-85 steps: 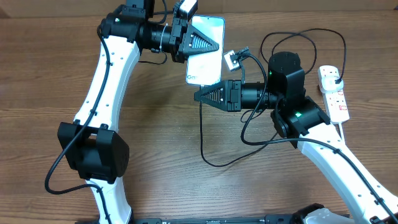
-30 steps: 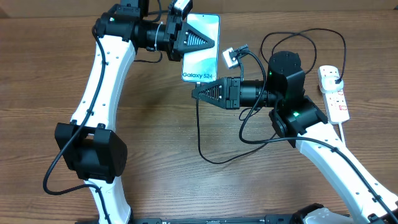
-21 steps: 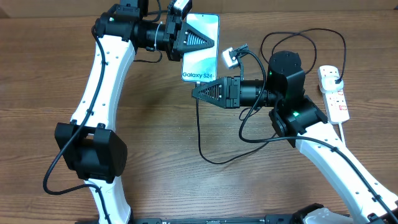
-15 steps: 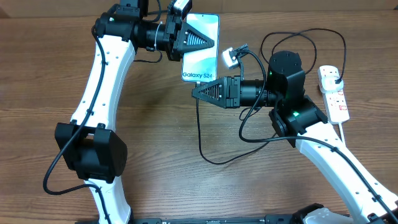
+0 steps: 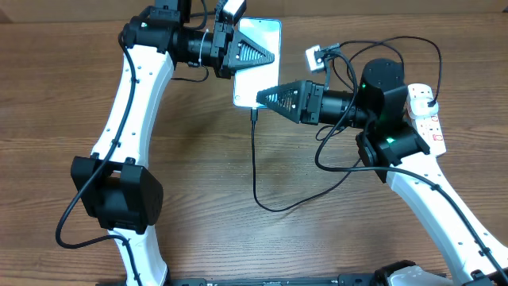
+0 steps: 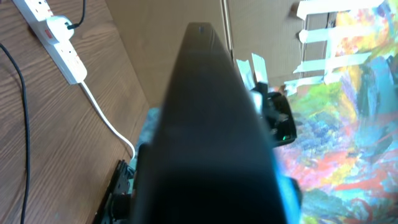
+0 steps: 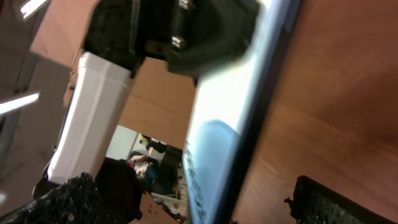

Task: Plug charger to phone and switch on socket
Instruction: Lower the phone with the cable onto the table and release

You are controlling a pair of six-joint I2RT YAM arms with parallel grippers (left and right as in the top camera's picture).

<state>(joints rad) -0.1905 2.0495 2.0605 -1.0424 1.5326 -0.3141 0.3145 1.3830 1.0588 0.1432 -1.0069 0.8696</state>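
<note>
I should take the phone's side (image 5: pixel 278 76) with my right gripper and lay it down, as the charger sits in the phone's lower edge while my left gripper holds the phone up.
My left gripper (image 5: pixel 266 57) is shut on the phone (image 5: pixel 248 86) and holds it above the table at the back centre, its bright screen facing up. The charger (image 5: pixel 255 159) hangs as a thin black cable from the phone's lower edge, its connector tip (image 5: pixel 253 114) at that edge, and loops right towards the socket (image 5: pixel 426 121). My right gripper (image 5: pixel 266 97) stands open next to the phone's lower end, off the cable. The right wrist view shows the phone's edge (image 7: pixel 230 124) running between the two spread fingers (image 7: pixel 339 205). The phone's dark edge stands in the middle of the left wrist view.
The white socket lies at the table's right edge with a white plug (image 5: pixel 429 98) in it and its thick white cord (image 6: pixel 106 118) trailing off. Black cable loops lie behind and beside the right arm (image 5: pixel 381 48). Bare wooden table (image 5: pixel 63 119) spreads left and in front.
My right gripper has opened and let go of the charger's connector, then moved up and to the right. The cable stays hanging from the phone. The left arm has held still.
</note>
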